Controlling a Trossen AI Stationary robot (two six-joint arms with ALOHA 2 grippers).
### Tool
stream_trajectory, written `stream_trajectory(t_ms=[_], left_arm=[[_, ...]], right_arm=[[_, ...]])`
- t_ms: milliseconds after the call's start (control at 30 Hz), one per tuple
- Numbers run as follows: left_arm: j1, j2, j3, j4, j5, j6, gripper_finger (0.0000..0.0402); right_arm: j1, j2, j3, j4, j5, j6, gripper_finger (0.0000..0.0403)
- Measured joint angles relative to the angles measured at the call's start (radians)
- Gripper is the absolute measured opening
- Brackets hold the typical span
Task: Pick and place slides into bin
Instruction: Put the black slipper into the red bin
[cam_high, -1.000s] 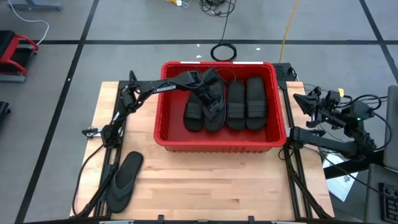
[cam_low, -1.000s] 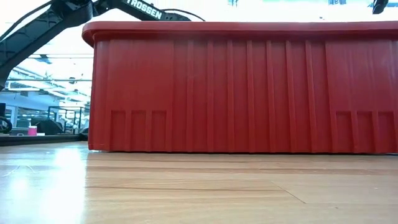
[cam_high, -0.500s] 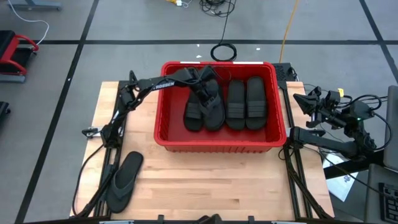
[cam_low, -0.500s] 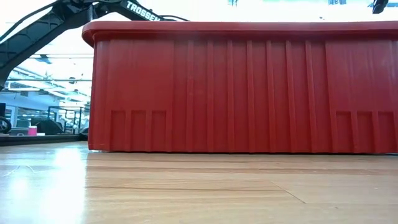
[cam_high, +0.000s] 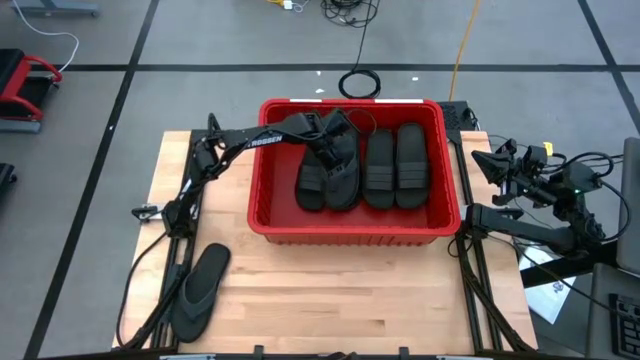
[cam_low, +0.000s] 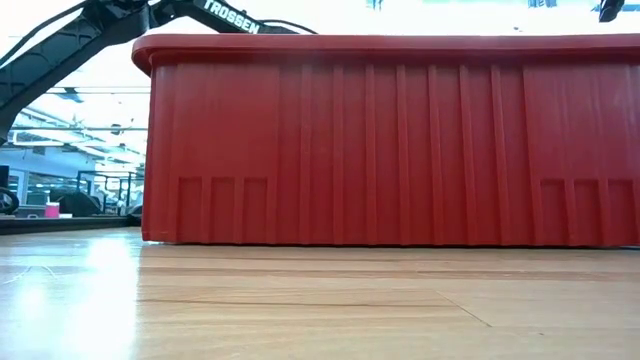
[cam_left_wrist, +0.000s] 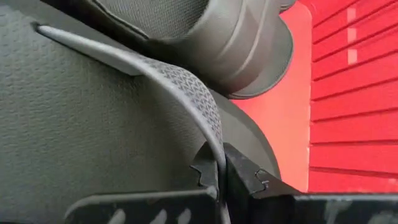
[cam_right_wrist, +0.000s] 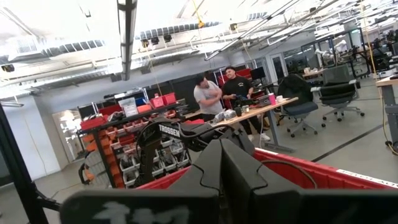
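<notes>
Next, I release the thong slide from my left gripper in the gap (cam_high: 345, 170) (cam_left_wrist: 106, 127) between the ribbed-band slides in the red bin. That thong slide is now inside the red bin.
The red bin (cam_high: 350, 236) stands on the far half of the table and fills the low view (cam_low: 400, 140). Several black slides lie in it side by side; two with ribbed bands are at its right (cam_high: 396, 165). My left gripper (cam_high: 335, 138) reaches into the bin from the left and is shut on a greyer thong slide (cam_high: 341, 178). One more thong slide (cam_high: 200, 288) lies flat on the table's near left. My right gripper (cam_high: 478, 158) waits shut beyond the bin's right wall, touching nothing. My left gripper pinches one thin arm of the thong strap (cam_left_wrist: 210, 127) of the slide between its two fingertips (cam_left_wrist: 205, 171). The fingers slant down from the table's left and lie across the strap. The slide's textured footbed (cam_left_wrist: 74, 124) sits just below, down among the other slides in the bin.
A ribbed-band slide (cam_left_wrist: 230, 43) lies close beside the held one, with the bin's ribbed red wall (cam_left_wrist: 354, 99) past it. The near half of the table (cam_high: 350, 300) is mostly bare wood. People (cam_right_wrist: 217, 93) stand in the room beyond the table.
My left gripper has stayed shut on the strap and rolled a little at the wrist inside the bin. The held slide has turned from lying partly on edge to lying flatter between its neighbours.
</notes>
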Motion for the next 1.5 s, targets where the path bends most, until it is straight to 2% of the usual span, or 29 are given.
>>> stream_trajectory(t_ms=[333,800,900,1167,1400,1500], left_arm=[[0.003,0.073,0.012,0.022,0.055,-0.027,0.0],[0.0,0.084,0.036,0.022,0.021,0.026,0.0009],[0.0,0.085,0.037,0.043,0.011,0.049,0.0034],[-0.005,0.078,0.037,0.037,-0.012,0.062,0.013],[-0.014,0.021,0.037,0.067,-0.145,0.151,0.019],[-0.01,-0.01,0.037,0.067,-0.154,0.155,0.0212]], right_arm=[[0.0,0.0,0.0,0.001,0.0,0.005,0.0],[0.0,0.0,0.0,0.001,0.003,0.012,0.0],[0.0,0.0,0.0,0.001,0.003,0.012,0.0],[0.0,0.0,0.0,0.0,0.003,0.032,0.0],[0.0,0.0,0.0,0.0,0.0,0.072,0.0],[0.0,0.0,0.0,0.0,0.0,0.072,0.0]])
